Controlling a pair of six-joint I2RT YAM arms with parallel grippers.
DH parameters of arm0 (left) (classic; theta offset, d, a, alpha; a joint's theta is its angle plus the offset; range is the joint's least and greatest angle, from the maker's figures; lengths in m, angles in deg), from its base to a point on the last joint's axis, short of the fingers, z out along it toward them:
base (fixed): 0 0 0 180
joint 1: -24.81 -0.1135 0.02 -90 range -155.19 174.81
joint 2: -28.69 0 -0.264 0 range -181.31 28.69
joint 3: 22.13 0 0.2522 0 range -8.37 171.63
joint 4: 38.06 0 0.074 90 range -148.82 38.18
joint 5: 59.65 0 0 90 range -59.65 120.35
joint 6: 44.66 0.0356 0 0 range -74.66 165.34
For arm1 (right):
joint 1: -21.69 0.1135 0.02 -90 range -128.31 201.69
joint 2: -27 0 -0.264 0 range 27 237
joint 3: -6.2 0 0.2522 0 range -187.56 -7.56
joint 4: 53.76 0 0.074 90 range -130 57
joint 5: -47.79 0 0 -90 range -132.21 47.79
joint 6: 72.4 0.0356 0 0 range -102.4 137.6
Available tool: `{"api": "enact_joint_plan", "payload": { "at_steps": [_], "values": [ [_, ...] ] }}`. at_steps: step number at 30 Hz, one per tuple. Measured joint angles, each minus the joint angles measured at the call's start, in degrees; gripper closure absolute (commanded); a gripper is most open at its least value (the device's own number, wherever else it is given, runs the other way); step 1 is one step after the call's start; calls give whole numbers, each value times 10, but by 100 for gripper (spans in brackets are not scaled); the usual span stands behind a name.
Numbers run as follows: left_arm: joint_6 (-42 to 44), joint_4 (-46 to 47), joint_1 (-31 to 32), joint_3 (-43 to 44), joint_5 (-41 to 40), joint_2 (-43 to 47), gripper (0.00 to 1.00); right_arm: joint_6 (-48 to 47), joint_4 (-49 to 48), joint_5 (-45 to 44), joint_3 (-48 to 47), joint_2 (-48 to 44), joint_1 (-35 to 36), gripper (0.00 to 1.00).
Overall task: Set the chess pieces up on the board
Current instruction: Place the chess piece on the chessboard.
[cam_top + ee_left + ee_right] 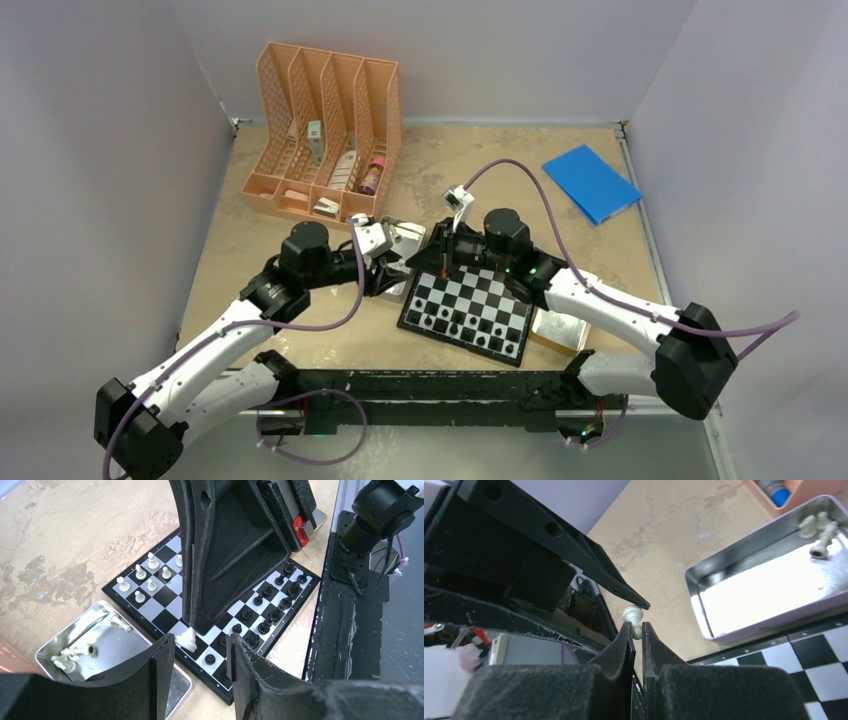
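Next, I set the white piece down with my right gripper on the dark square (516, 268) near the corner of the board facing the blue pad.
The board (505, 335) lies in front of the arms. Several black chess pieces (270, 605) stand along one side of it, and several white ones (150, 575) stand at the opposite end. My right gripper (637, 625) is shut on a white piece (632, 614) and points sideways to the left, toward my left gripper, over the board's edge nearest the tin. In the left wrist view that same white piece (187, 639) shows under the right fingers, its base just above a dark square. My left gripper (200, 642) is open, with that piece still between its fingertips.
An open metal tin (55, 647) holding loose white pieces (75, 652) lies beside the board. A second tin (560, 330) sits at the board's right. An orange file rack (325, 130) and a blue pad (590, 182) are at the back.
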Motion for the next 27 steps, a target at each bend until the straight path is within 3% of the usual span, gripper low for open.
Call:
{"api": "enact_joint_plan", "payload": {
  "at_steps": [2,9,12,20,27],
  "values": [
    [5,-10,2,6,0,-2,44,-8,30,-21,-10,-7,0,97],
    [35,-54,2,37,1,4,35,-41,176,-182,-104,-10,-20,96],
    [46,-71,2,37,2,20,23,-43,244,-234,-139,0,-40,95],
    [79,-108,2,35,4,72,22,-41,483,-406,-278,100,-96,96],
    [96,-106,2,6,20,119,22,-27,622,-454,-300,161,-110,97]
  ]
}}
